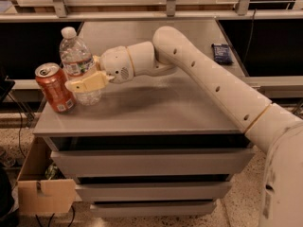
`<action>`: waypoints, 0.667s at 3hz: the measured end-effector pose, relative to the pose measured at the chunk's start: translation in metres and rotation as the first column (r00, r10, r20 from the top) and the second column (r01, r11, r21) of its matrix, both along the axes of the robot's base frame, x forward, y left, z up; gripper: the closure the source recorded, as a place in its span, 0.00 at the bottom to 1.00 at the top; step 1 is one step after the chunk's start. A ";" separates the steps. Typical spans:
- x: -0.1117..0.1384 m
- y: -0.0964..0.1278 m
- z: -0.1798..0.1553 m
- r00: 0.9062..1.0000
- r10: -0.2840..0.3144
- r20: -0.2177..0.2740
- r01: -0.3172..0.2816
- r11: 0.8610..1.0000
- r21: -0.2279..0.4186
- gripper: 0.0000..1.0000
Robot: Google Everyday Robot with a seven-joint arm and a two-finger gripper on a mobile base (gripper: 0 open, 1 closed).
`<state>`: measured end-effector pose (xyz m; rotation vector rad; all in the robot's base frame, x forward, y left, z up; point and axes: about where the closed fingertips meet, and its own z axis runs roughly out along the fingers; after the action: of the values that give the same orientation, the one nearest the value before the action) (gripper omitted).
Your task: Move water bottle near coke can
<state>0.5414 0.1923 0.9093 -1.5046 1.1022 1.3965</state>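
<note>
The robot's gripper should release the water bottle standing upright on the grey table top, a small gap (pixel 97 104) away from the coke can.
The water bottle (pixel 75 56), clear ribbed plastic with a white cap, stands upright at the left end of the grey table top (pixel 156 112). The coke can (pixel 54 88), orange-red with a silver top, stands just left of it, almost touching. My gripper (pixel 79 82) reaches in from the right and is shut on the bottle's lower half. One cream finger (pixel 90 82) lies across the bottle's front and the other is hidden behind it. I cannot tell if the bottle's base rests on the table.
A small dark blue packet (pixel 221 52) lies at the table's back right. Drawer fronts (pixel 151 162) sit below the top. An open cardboard box (pixel 38 183) stands on the floor at the left. A metal shelf rail (pixel 165 1) runs behind.
</note>
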 end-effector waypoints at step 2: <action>-0.004 -0.006 -0.009 1.000 -0.015 0.007 0.015 1.000 -0.014 1.00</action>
<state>0.5377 0.1860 0.9007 -1.5070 1.1194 1.3747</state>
